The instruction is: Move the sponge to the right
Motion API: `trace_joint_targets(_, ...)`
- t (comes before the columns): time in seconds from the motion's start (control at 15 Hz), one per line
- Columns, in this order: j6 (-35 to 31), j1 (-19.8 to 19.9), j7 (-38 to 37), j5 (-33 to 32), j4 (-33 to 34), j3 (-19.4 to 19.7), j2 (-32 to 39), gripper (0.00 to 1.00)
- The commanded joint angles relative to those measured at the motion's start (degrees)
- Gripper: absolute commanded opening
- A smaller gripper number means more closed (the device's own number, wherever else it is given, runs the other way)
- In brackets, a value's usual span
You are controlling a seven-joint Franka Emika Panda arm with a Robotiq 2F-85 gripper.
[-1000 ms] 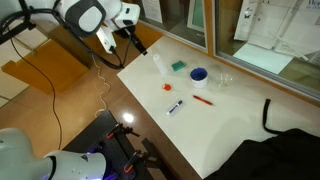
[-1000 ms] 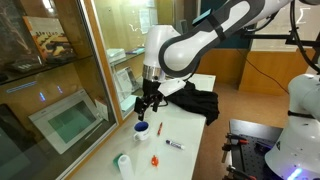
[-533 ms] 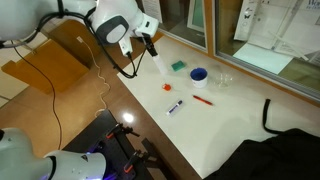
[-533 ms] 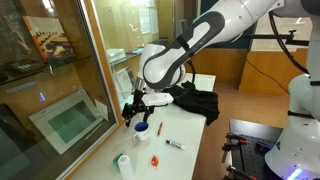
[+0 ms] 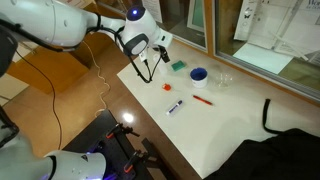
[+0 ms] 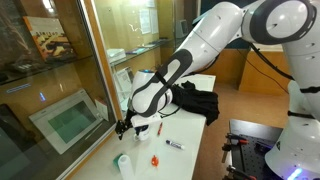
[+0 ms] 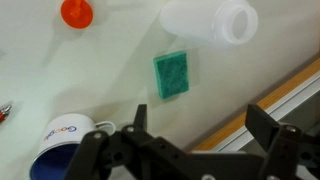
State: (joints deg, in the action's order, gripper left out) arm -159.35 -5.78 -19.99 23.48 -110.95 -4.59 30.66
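The sponge's short end [image 5: 183, 64] [image 7: 175, 91], the one farthest from the white bottle, is the next place my gripper should go to and close on.
The sponge [image 7: 173, 74] is a small flat teal-green block lying on the white table; it also shows in an exterior view [image 5: 178, 66]. My gripper [image 7: 200, 125] is open and empty, with both black fingers spread wide. In the wrist view the sponge lies just beyond the fingertips, nearer the left finger, and is not touched. In an exterior view the gripper [image 5: 163, 52] hovers over the table's far corner, well above the sponge. In the other exterior view [image 6: 123, 127] the sponge shows near the bottle.
A white mug with a blue inside, a small orange piece [image 7: 76, 12] [image 5: 168, 87] and a white bottle standing upright are around the sponge. A red pen [image 5: 203, 100], a marker [image 5: 175, 106], a clear cup [image 5: 224, 80] and black cloth [image 5: 275, 140] lie further along. The wooden table edge [image 7: 250, 110] is close.
The arm has swung down and across the table toward the sponge. The gripper is still well above the table. Nothing on the table has moved.
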Motion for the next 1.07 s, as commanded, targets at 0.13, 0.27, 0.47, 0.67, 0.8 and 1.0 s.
trace_joint_targets(0.13, 1.29, -1.57, -4.62, -1.70, 7.15, 1.43, 7.52, 1.00)
trace_joint_targets(0.27, 2.06, -1.70, -5.49, -1.74, 9.05, 1.79, 9.63, 1.00)
trace_joint_targets(0.47, 3.49, -2.32, -7.70, -2.11, 12.09, 3.32, 12.81, 1.00)
trace_joint_targets(0.67, 5.67, -2.49, -9.28, -2.23, 15.61, 4.17, 15.95, 1.00)
trace_joint_targets(0.8, 8.33, -3.18, -10.67, -3.08, 18.16, 5.02, 17.84, 1.00)
trace_joint_targets(1.0, 13.26, -5.09, -13.96, -6.00, 22.30, 7.10, 20.26, 1.00)
